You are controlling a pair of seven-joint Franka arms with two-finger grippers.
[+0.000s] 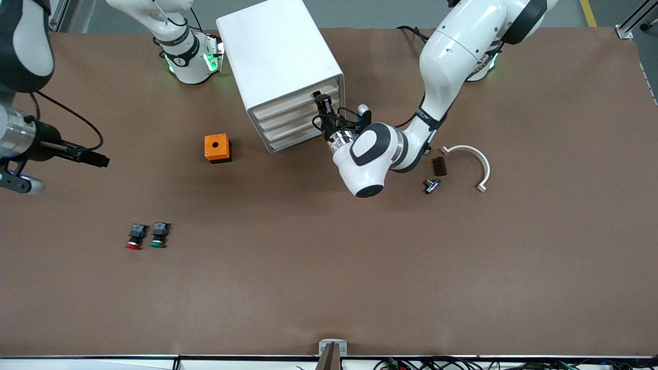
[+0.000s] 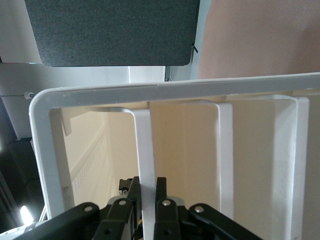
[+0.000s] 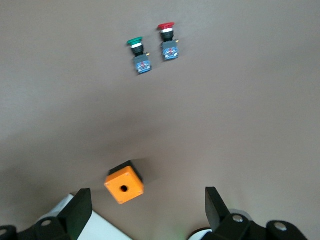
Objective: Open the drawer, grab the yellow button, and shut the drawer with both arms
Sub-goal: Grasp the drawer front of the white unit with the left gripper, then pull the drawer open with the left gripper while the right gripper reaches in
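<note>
My left gripper is to release the drawer's white edge, now pushed in at the cabinet, and it will do so over the table just out from the white cabinet's front (image 1: 317,151).
The white cabinet (image 1: 280,56) stands at the robots' side of the table with its four cream-fronted drawers pushed in. My left gripper (image 1: 320,100) is at the cabinet's front, at an upper drawer (image 1: 293,105). In the left wrist view the left gripper (image 2: 148,182) is shut on that drawer's white front lip (image 2: 145,145). My right gripper (image 1: 95,158) waits high over the right arm's end of the table. Its jaws stand wide open and empty in the right wrist view (image 3: 147,200). The orange-yellow button is hidden.
An orange box (image 1: 217,148) with a hole on top sits beside the cabinet, also in the right wrist view (image 3: 124,186). A red-capped button (image 1: 133,241) and a green-capped button (image 1: 158,239) lie nearer the front camera. A white curved part (image 1: 470,159), a brown block (image 1: 439,166) and a metal piece (image 1: 431,185) lie toward the left arm's end.
</note>
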